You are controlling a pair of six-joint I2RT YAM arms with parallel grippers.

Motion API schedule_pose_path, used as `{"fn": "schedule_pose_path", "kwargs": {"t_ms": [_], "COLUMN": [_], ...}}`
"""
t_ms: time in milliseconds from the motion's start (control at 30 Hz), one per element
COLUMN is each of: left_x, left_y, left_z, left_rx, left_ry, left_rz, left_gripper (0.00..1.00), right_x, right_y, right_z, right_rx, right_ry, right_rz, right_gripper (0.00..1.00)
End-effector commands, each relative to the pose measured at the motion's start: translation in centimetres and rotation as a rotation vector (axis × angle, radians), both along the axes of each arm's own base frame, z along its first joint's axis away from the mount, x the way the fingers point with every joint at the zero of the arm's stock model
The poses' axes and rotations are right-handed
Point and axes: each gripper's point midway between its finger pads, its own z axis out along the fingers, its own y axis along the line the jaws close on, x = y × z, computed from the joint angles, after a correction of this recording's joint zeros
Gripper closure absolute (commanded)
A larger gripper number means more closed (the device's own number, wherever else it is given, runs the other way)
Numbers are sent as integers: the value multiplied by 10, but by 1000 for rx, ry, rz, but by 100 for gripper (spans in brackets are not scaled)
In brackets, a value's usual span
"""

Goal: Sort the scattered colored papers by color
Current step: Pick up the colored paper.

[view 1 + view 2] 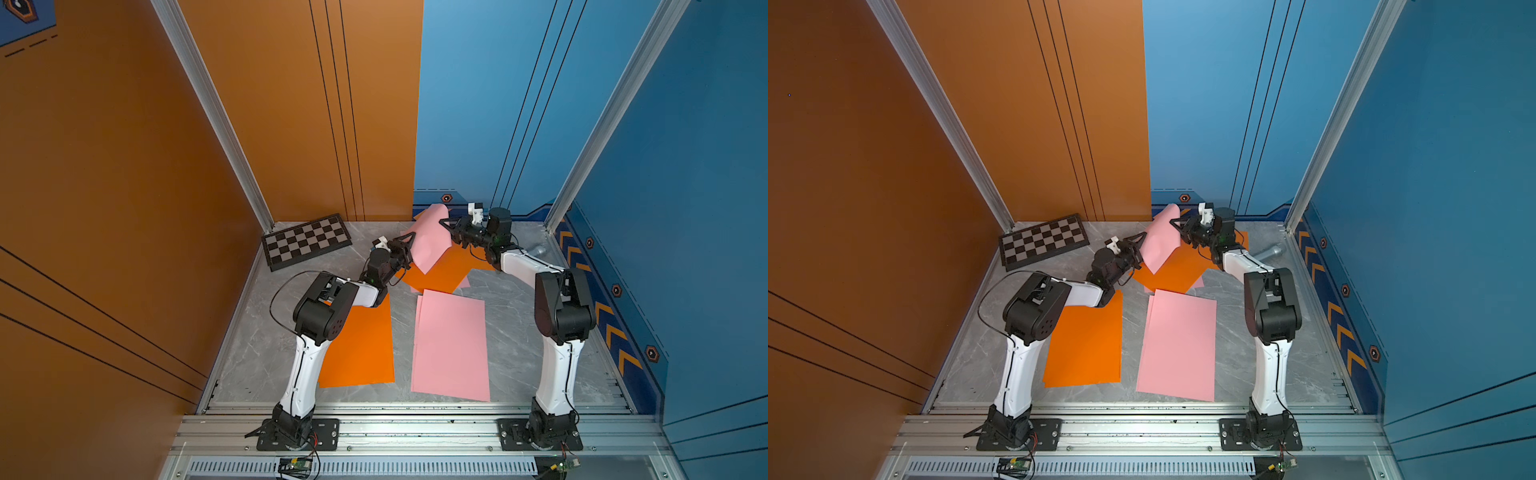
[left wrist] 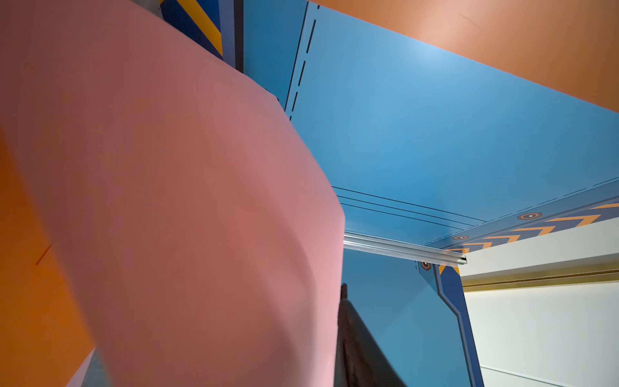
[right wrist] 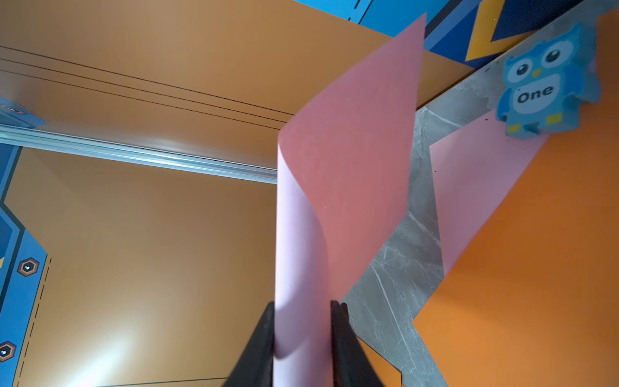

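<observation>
The light pink paper curls up between the robot's grippers, so next the left gripper closes on its edge (image 1: pixel 420 257) before carrying it to the front pink paper.
A light pink paper (image 1: pixel 428 243) hangs curled above the back of the table between both grippers. My right gripper (image 1: pixel 446 227) is part open around its far edge; in the right wrist view the sheet (image 3: pixel 348 150) passes between both fingers (image 3: pixel 264 335). My left gripper (image 1: pixel 409 246) is at the sheet's near left edge. In the left wrist view the pink paper (image 2: pixel 184 201) lies against one finger (image 2: pixel 351 335) and hides the other. Orange papers (image 1: pixel 440 272) lie under the lifted sheet. Nearer the front lie an orange paper (image 1: pixel 361 345) and a pink paper (image 1: pixel 451 345).
A black-and-grey chessboard (image 1: pixel 307 242) lies at the back left by the orange wall. A grey cylindrical object (image 1: pixel 538 250) rests at the back right corner. A blue owl figure (image 3: pixel 546 87) sits on the orange and pink papers near the back wall.
</observation>
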Motion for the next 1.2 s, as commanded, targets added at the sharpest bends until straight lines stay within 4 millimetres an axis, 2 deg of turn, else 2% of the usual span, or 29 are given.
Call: {"fn": "schedule_pose_path", "kwargs": {"t_ms": [0,200,233,400,500,767,933,1033,1167], "left_x": [-2,-10,-12,-17,-20,-27,-29,-30,-30], "left_y": [9,7,6,2,1,4,5,6,8], "left_z": [8,3,5,16,19,7,3,3,2], "left_rx": [15,44,49,66,71,88,93,95,95], "left_ry": [-38,-32,-41,-80,-90,-63,-58,-58,-56], "left_rz": [-11,-73,-88,-135,-162,-211,-233,-239,-248], "left_gripper": [68,70,68,44,39,39,42,49,64], "right_x": [-7,-13,-14,-18,-20,-22,-24,-25,-26], "right_y": [-9,-15,-15,-15,-17,-22,-25,-27,-29], "right_z": [10,1,-1,-3,-4,-1,-2,-3,-4], "right_rx": [-50,-71,-74,-74,-76,-81,-89,-91,-99], "right_ry": [-36,-18,-15,-11,-12,-14,-14,-10,-6], "right_rz": [-19,-21,-20,-16,-18,-32,-36,-35,-40], "right_gripper": [73,73,73,76,77,78,78,78,78]}}
